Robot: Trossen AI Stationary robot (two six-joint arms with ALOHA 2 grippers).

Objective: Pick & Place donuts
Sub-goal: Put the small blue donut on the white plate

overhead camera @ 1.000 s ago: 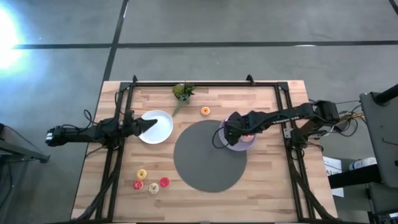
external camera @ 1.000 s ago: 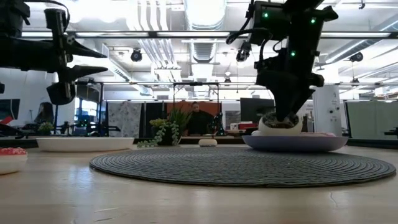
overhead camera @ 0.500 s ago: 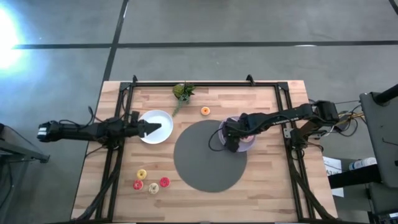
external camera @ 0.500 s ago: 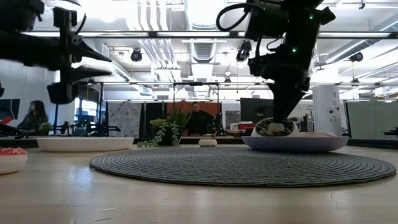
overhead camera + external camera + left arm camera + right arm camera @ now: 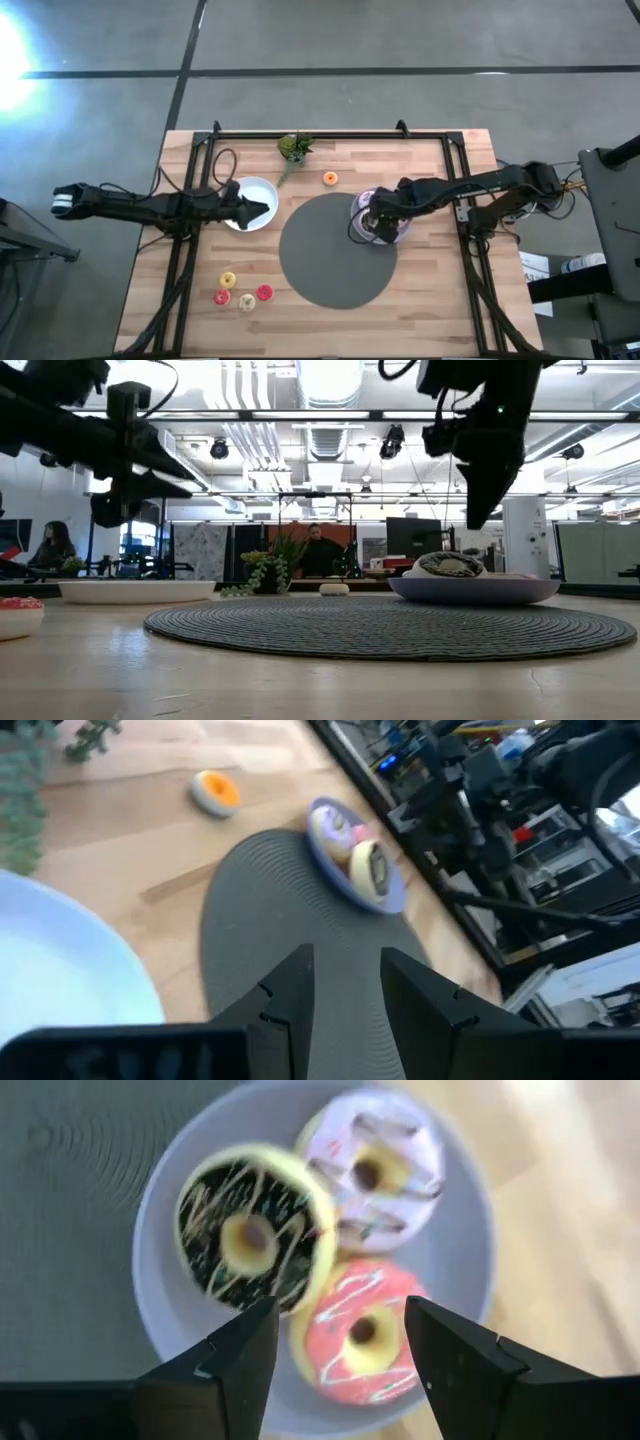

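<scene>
Next, I should close my right gripper on the orange donut (image 5: 330, 178) on the wood, between grey mat and green plant.
A lavender plate (image 5: 170, 1320) holds three donuts: dark brown (image 5: 255, 1240), white-pink sprinkled (image 5: 375, 1170) and pink (image 5: 365, 1330). The dark one lies partly over the pink one. My right gripper (image 5: 340, 1320) hangs open above this plate (image 5: 398, 228), clear of the donuts, as the low view shows (image 5: 480, 490). My left gripper (image 5: 258, 209) hovers open over the white plate (image 5: 240, 190) and holds nothing. An orange donut (image 5: 330, 178) lies on the wood. Several tiny donuts (image 5: 247, 301) sit near the table's near left corner.
A round grey mat (image 5: 337, 255) covers the table's middle; the lavender plate rests on its right far rim. A small green plant (image 5: 294, 147) stands at the far edge. Black frame rails (image 5: 190, 250) run along both sides. A person (image 5: 316, 550) sits in the room behind.
My right gripper has risen off the lavender plate, leaving the dark brown donut lying there with the other two. My left gripper has reached a little further toward the table's right over the white plate.
</scene>
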